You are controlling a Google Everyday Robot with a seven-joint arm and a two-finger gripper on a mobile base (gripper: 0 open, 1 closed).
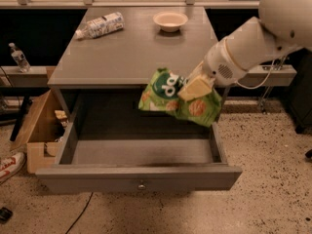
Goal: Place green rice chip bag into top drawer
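The robot's gripper needs to release the green rice chip bag on the rear middle of the open drawer's grey bottom (157, 127).
My gripper (191, 88) is shut on the green rice chip bag (168, 95), a crinkly bright-green pouch with white letters and tan chip pictures. It holds the bag in the air over the right rear part of the open top drawer (139, 152), just in front of the cabinet's top edge. The drawer is pulled out wide, its grey floor bare, with a small round knob (141, 185) on its front panel. The white arm (253, 38) reaches in from the upper right.
On the grey cabinet top (112, 52) lie a plastic bottle (100, 25) at the back left and a pale bowl (170, 20) at the back. A cardboard box (41, 130) stands on the floor left of the drawer. A small bottle (18, 57) stands on a ledge at left.
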